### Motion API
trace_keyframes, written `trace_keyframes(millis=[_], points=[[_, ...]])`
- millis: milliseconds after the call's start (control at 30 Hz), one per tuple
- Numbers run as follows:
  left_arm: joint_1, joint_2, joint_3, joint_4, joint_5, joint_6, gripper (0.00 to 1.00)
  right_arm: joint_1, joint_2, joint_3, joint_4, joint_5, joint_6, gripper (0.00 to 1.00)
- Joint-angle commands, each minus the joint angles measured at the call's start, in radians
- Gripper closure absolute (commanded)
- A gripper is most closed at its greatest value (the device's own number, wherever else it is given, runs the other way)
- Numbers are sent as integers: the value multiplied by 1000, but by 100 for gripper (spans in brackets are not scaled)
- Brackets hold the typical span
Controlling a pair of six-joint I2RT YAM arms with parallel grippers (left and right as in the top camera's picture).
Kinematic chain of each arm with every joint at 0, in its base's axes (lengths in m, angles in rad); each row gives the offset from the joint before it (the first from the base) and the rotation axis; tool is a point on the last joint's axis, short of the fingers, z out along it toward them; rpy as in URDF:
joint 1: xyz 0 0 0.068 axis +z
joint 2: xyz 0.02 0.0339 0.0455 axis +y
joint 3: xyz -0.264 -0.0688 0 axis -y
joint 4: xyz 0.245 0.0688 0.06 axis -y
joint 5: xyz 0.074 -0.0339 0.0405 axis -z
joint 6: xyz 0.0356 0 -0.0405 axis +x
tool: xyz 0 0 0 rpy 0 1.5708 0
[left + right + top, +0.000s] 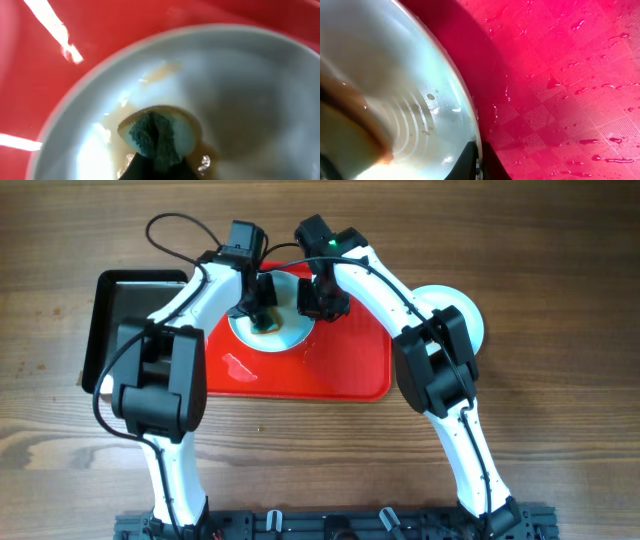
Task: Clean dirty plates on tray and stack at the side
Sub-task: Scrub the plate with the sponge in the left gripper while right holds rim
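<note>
Next, the left gripper releases the green and yellow sponge near the middle of the black glossy tray [150, 336].
A white plate [283, 336] with orange-brown smears lies at the back of the red tray [340, 370]. My left gripper [262, 298] is shut on a green and yellow sponge [159, 134] that presses on the plate's centre [230, 85], with wet brown smears around it. My right gripper [322, 302] is shut on the plate's right rim [479, 160]. In the right wrist view the rim runs between the two fingers, the plate [420, 100] lies to the left and the wet tray [560, 75] to the right. The tray also shows in the left wrist view [30, 60].
Another white plate [472, 312] lies on the wooden table just right of the tray, partly under my right arm. A black glossy tray [125, 300] lies left of the red tray, partly under my left arm.
</note>
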Motion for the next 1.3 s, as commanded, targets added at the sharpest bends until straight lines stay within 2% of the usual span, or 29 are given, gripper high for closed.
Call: trace_keyframes(millis=[0,67,167,233,367,467,567,633,733,800,900,933,1100,1167,1267], points=[[13,99,-73,-72,-307,-252,96,20,37,-18,-2,40,-11,96],[13,99,-73,-107,-315,-300,96,20,37,-18,-2,40,-11,96],[11,99,-73,-148,-256,-296,96,20,37,-18,0,40,-11,96],[7,99,-73,-174,-137,-209,96,20,37,-18,0,40,-11,96],[4,99,-73,-220,251,87,96,20,37,-18,0,40,-11,96],[4,99,-73,-219,471,258,96,21,37,-18,0,40,-11,96],[4,99,-73,-176,586,367,96,22,37,-18,0,40,-11,96],[4,99,-73,-131,585,367,96,22,37,-18,0,40,-11,96],[4,99,-73,-37,543,359,96,22,37,-18,0,40,-11,96],[4,99,-73,26,437,298,96,22,37,-18,0,40,-11,96],[4,99,-73,90,200,144,96,22,37,-18,2,40,-11,96],[4,99,-73,104,61,55,96,22,37,-18,2,40,-11,96],[4,99,-73,77,-362,-190,96,22,37,-18,3,40,-11,96],[4,99,-73,55,-419,-219,96,22,37,-18,4,40,-11,96],[4,99,-71,8,-410,-219,96,22,37,-18,6,40,-11,96]])
